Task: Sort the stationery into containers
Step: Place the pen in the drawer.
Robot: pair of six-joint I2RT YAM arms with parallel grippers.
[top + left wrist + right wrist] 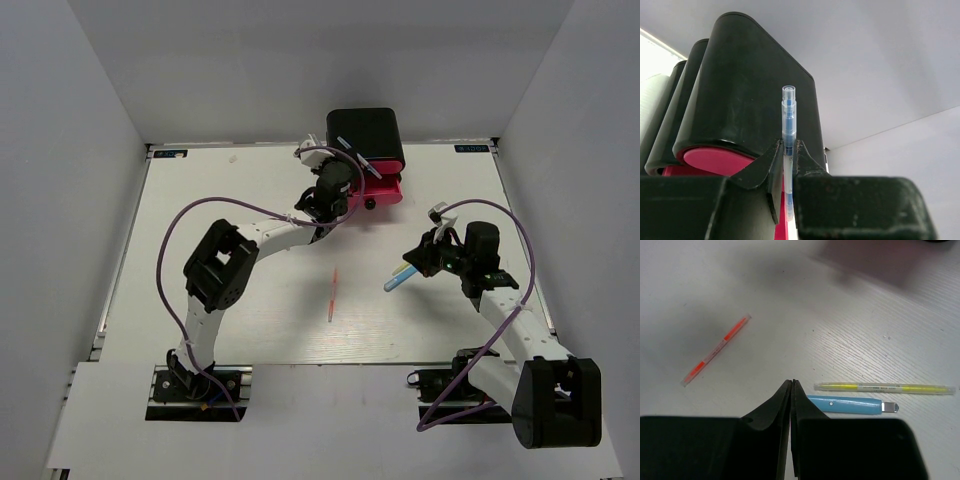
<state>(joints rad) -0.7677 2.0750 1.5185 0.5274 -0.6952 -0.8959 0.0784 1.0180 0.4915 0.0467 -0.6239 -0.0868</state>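
Observation:
Next, I let go of the clear blue pen with my left gripper inside the open pink drawer (pixel 377 189), just behind its black knob.
My left gripper (pixel 788 147) is shut on a thin clear grey pen (pixel 788 117) with blue inside, which stands upright between the jaws. It is held against the front of the black box of containers (pixel 750 90), just above a pulled-out pink drawer (pixel 715 160). From above, the left gripper (pixel 340 185) hovers over that open drawer (pixel 385 193) below the box (pixel 365 135). My right gripper (pixel 792 382) is shut and empty, low over the table. Just left of it lie a yellow pen (pixel 885 387) and a light-blue box cutter (pixel 850 404). A red pen (pixel 716 350) lies to its left.
The red pen (pixel 332 295) lies alone mid-table, and the light-blue box cutter (pixel 398 280) lies beside the right gripper (pixel 425 255). White walls close in the table on three sides. Purple cables loop off both arms.

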